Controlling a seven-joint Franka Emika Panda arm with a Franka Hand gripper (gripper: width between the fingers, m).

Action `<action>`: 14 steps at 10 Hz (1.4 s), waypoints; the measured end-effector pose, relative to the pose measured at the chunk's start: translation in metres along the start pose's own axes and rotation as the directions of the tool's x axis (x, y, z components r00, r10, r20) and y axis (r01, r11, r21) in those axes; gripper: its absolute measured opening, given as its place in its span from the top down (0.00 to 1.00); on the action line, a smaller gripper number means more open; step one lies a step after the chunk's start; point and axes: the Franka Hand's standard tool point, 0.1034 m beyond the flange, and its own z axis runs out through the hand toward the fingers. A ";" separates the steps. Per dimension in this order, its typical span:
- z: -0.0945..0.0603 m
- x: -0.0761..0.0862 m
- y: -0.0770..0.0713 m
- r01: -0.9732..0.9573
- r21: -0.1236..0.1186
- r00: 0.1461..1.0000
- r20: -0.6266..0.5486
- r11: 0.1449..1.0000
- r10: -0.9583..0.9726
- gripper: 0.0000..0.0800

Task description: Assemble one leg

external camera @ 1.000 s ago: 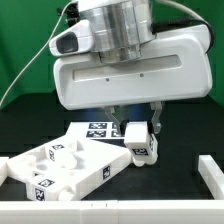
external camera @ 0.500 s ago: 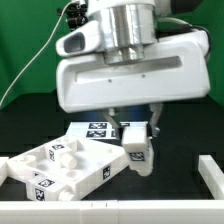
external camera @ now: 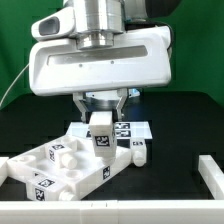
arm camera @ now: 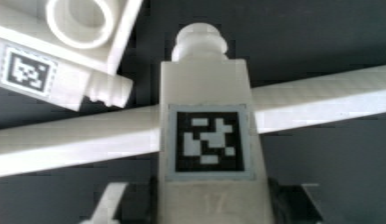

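Observation:
My gripper should release the leg standing upright at the nearer round ring on the large white slab (external camera: 73,166). The leg is now still beside the slab, over the dark table, so it's too early to let go.
My gripper (external camera: 101,122) is shut on a leg (external camera: 101,138), a small white post with a square tag on its face. It holds the leg upright, over the dark table just beside the large white slab (external camera: 55,168). In the wrist view the leg (arm camera: 211,110) fills the middle between my fingers (arm camera: 115,205), its round peg pointing away from the camera. A corner of the slab (arm camera: 74,45) and another leg with a tag lie beyond it. A second leg (external camera: 141,152) lies on the table to the exterior view's right of the held one.
The marker board (external camera: 128,129) lies flat behind the held leg. A long white strip (arm camera: 332,100) crosses the wrist view under the leg. A white part (external camera: 212,170) stands at the exterior view's right edge. The table is black.
My arm has moved toward the exterior view's left, carrying the leg from beside the marker board to over the dark table beside the slab. A second leg now shows where the gripper was.

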 end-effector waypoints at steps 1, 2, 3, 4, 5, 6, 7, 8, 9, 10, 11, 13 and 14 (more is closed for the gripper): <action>-0.001 0.006 0.001 0.001 -0.006 0.998 -0.059 1.000 -0.001 0.65; -0.001 0.008 0.003 0.003 -0.018 0.988 -0.155 1.000 -0.006 0.65; 0.000 0.004 0.005 0.005 -0.025 0.981 -0.196 1.000 -0.009 0.65; -0.003 0.000 0.013 0.012 -0.048 0.956 -0.293 0.999 -0.026 0.65; -0.002 -0.010 0.023 0.030 -0.064 0.959 -0.279 0.997 -0.047 0.65; -0.010 -0.010 0.035 0.035 -0.083 0.952 -0.300 0.996 -0.058 0.65; -0.011 -0.015 0.044 0.034 -0.096 0.949 -0.310 0.995 -0.063 0.65; -0.009 -0.019 0.052 0.032 -0.101 0.954 -0.293 0.994 -0.060 0.65; -0.008 -0.020 0.056 0.024 -0.102 0.956 -0.289 0.994 -0.053 0.65; -0.008 -0.020 0.053 0.029 -0.100 0.956 -0.289 0.995 -0.057 0.65; -0.007 -0.020 0.053 0.028 -0.100 0.956 -0.288 0.995 -0.056 0.65; 0.002 -0.028 0.050 0.034 -0.099 0.959 -0.277 0.995 -0.060 0.65; 0.007 -0.033 0.050 0.035 -0.099 0.962 -0.265 0.995 -0.060 0.65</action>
